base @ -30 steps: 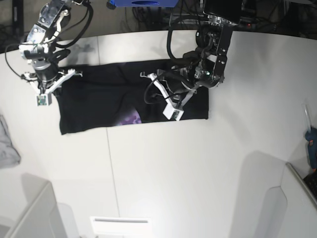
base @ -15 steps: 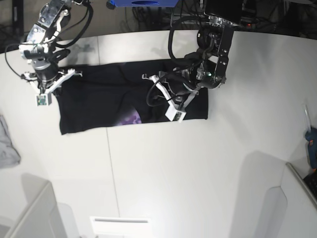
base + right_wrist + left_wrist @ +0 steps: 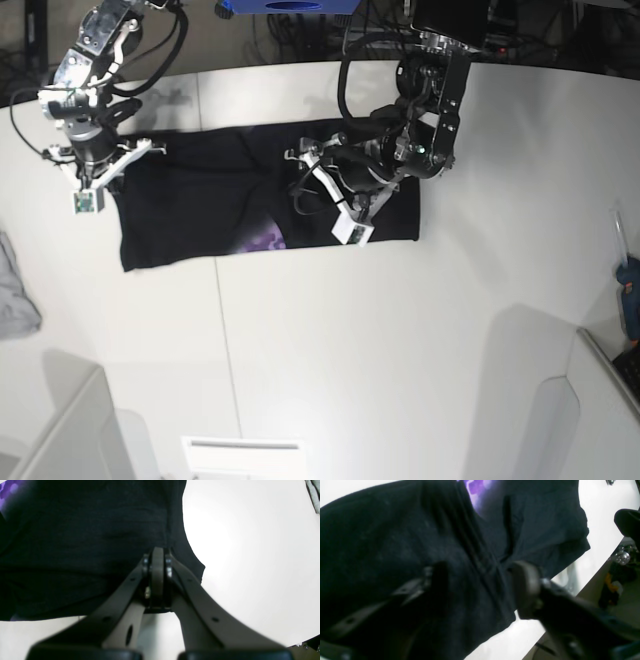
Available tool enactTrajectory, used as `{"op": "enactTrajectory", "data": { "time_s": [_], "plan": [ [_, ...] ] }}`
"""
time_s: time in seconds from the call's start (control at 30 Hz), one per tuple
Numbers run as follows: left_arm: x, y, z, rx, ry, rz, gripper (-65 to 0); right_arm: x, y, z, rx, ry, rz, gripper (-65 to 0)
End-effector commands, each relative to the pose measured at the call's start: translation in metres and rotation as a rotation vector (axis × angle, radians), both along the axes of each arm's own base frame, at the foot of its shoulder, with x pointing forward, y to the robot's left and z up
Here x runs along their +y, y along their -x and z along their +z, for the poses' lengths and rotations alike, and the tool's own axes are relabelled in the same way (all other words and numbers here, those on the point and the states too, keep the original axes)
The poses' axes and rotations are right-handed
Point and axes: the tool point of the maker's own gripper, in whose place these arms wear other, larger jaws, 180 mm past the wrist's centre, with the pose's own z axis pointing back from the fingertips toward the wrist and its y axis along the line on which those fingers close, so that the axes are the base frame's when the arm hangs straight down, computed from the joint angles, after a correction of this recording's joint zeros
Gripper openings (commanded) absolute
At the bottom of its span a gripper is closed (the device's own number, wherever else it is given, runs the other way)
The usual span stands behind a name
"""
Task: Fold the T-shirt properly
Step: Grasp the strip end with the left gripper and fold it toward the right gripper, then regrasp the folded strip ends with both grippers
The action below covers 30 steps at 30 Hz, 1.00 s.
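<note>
I will back my left gripper off the fold inside the black T-shirt, short of its end edge, and take the end edge (image 3: 417,206) from outside.
The black T-shirt (image 3: 200,200) lies as a wide band across the white table, with a patch of purple print (image 3: 265,240) showing near its front edge. My left gripper (image 3: 322,192) hovers over the shirt's right half. In the left wrist view this gripper (image 3: 481,582) is open, its fingers (image 3: 525,587) standing either side of a ridge of folded cloth (image 3: 482,562). My right gripper (image 3: 108,178) is at the shirt's far left corner. In the right wrist view this gripper (image 3: 157,555) is shut, pads together on the black cloth (image 3: 87,542) near its edge.
A small grey cloth (image 3: 14,290) lies at the table's left edge, and its corner shows in the right wrist view (image 3: 315,495). A blue box (image 3: 290,5) and cables sit behind the table. White panels (image 3: 65,430) stand at the front left and front right (image 3: 600,400).
My left gripper has opened and let go of the fold it was pinching, staying over the same spot. The right arm and the shirt's outline have not moved.
</note>
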Motion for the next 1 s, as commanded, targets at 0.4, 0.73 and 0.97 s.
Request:
{"op": "enactTrajectory", "data": {
  "time_s": [0.4, 0.73, 0.97],
  "plan": [
    [0.074, -0.013, 0.041, -0.137, -0.020, 0.202, -65.0, -0.023, -0.009, 0.011, 0.118, 0.041, -0.038, -53.3],
    [0.209, 0.023, 0.011, -0.051, -0.241, 0.440, -65.0, -0.015, -0.049, 0.022, 0.114, -0.137, 0.030, -18.3],
    [0.249, 0.034, 0.022, -0.191, -0.309, 0.438, -65.0, -0.023, -0.069, -0.019, 0.229, -0.255, 0.017, -19.8]
  ]
}}
